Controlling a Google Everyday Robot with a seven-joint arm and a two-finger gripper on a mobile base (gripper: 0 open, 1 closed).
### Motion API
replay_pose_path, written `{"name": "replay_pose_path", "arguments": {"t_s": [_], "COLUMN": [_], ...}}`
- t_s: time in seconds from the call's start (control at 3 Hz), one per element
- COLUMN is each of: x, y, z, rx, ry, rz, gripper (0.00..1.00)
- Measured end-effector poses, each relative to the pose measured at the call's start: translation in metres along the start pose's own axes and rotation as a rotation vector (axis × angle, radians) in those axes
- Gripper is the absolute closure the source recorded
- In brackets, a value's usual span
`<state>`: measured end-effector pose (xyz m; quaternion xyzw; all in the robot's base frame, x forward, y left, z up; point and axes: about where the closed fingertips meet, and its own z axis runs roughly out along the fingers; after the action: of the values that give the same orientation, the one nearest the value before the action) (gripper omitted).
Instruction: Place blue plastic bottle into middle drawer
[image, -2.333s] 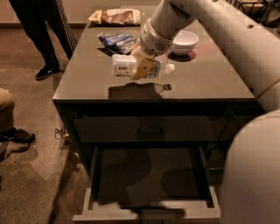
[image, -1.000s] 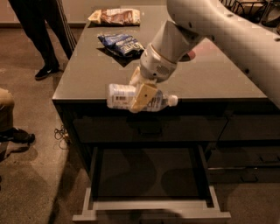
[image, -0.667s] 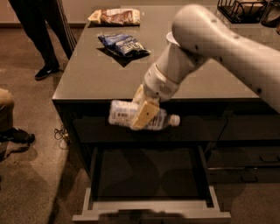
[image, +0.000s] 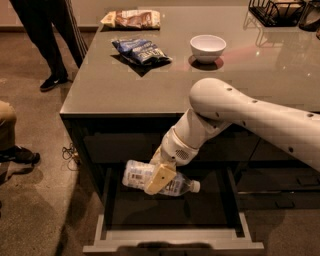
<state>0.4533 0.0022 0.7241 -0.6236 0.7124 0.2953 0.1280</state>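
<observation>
Next, I release the plastic bottle on the dark bottom of the open middle drawer (image: 169, 201), near its centre.
My gripper (image: 159, 176) is shut on the clear plastic bottle (image: 136, 175), which lies sideways with its white cap (image: 196, 186) to the right. It hangs below the counter's edge, just over the dark inside of the open middle drawer (image: 170, 239). The drawer's grey front panel sticks out toward me. My white arm (image: 240, 112) reaches down from the right in front of the cabinet.
On the counter (image: 115, 87) lie a blue snack bag (image: 141, 50), a tan snack bag (image: 131, 18), a white bowl (image: 207, 48) and a black wire rack (image: 275, 11). A person's legs (image: 47, 35) stand at the far left.
My gripper has carried the bottle off the counter top, forward over its edge and down to the open drawer.
</observation>
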Motion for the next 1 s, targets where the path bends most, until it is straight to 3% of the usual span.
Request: {"name": "replay_pose_path", "arguments": {"t_s": [0.33, 0.67, 1.0], "x": [0.0, 0.024, 0.067], "y": [0.0, -0.013, -0.042], "z": [0.0, 0.022, 0.056], "rx": [0.0, 0.029, 0.09], "ry": [0.0, 0.007, 0.038], "rz": [0.0, 0.081, 0.188], "gripper": [1.0, 1.0, 1.0]}}
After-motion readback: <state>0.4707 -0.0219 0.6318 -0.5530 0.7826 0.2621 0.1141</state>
